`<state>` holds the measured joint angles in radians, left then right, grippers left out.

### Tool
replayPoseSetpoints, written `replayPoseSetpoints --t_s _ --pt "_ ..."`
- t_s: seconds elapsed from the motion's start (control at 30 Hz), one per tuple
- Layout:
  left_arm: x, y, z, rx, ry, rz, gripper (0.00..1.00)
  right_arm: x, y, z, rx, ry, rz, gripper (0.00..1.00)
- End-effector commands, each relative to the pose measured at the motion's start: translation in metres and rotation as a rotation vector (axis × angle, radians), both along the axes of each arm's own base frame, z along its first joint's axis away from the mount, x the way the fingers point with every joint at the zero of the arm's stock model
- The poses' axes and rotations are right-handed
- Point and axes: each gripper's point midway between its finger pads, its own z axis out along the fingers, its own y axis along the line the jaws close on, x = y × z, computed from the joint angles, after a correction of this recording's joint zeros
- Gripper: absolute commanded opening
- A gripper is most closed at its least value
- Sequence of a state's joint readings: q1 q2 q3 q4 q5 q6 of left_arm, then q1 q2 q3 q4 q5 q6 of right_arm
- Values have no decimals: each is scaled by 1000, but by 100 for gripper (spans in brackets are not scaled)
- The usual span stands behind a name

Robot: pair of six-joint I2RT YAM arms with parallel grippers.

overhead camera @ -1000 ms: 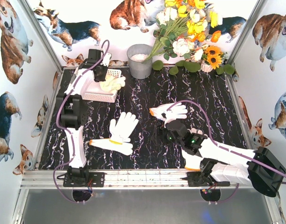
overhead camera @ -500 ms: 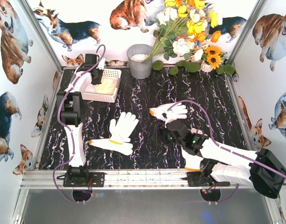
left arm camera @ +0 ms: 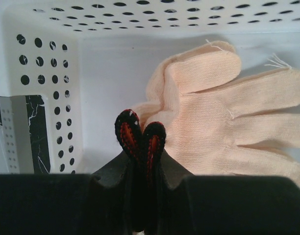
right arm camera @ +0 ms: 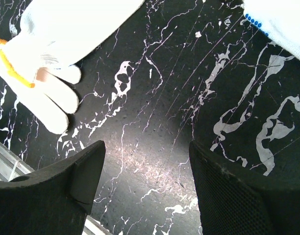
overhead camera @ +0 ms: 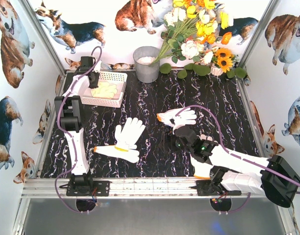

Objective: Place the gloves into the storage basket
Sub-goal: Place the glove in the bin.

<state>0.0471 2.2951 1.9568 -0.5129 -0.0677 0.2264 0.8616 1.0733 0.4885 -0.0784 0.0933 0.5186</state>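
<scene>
Next, my right gripper will go to the thumb's base [overhead camera: 192, 157] on the white glove lying partly under my right arm and close there.
The white storage basket [overhead camera: 117, 77] stands at the far left of the table, and its perforated wall [left arm camera: 42, 58] fills the left wrist view. A pale yellow glove [overhead camera: 105, 89] [left arm camera: 223, 117] lies inside it. My left gripper [overhead camera: 93, 79] [left arm camera: 140, 134] is shut on that glove's edge over the basket's far left corner. Two white gloves [overhead camera: 129, 132] [overhead camera: 118, 152] lie overlapping at the table's middle left. An orange-cuffed one [overhead camera: 178, 117] lies at the centre. My right gripper [overhead camera: 177, 140] [right arm camera: 147, 161] hangs open over bare table just in front of it.
A grey metal bucket [overhead camera: 147, 63] stands at the back centre. A bunch of flowers [overhead camera: 199, 39] leans beside it at the back right. In the right wrist view a white glove with orange trim [right arm camera: 62, 39] lies at upper left and a blue-dotted glove edge [right arm camera: 282, 24] at upper right.
My left gripper has moved left across the basket to its far left corner. The pale yellow glove has gone from the basket's right edge to lying inside. The right arm has not moved.
</scene>
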Motion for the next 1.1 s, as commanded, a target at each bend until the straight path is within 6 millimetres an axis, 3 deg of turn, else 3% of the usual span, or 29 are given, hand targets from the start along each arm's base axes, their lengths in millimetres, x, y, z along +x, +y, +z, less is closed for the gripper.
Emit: replayPoseSetpoints --t_s 0.0,0.17,0.23,0.27,0.43,0.7,1.07 --pt "10 12 -2 25 -10 16 0 12 14 31 73 -54 -2 71" --pt "12 12 -3 20 -8 15 0 11 14 29 74 -49 -5 71" --pt "13 13 -3 21 -9 23 24 11 14 29 74 -47 -4 71" --pt "13 14 -2 22 -12 28 31 11 14 30 75 -47 -2 71" --pt "16 16 10 30 -53 37 45 11 15 32 78 -49 0 71" --pt "9 34 37 115 -167 118 63 11 16 32 76 -45 0 71" --pt "-3 38 101 224 -373 199 89 12 6 48 74 -70 -32 73"
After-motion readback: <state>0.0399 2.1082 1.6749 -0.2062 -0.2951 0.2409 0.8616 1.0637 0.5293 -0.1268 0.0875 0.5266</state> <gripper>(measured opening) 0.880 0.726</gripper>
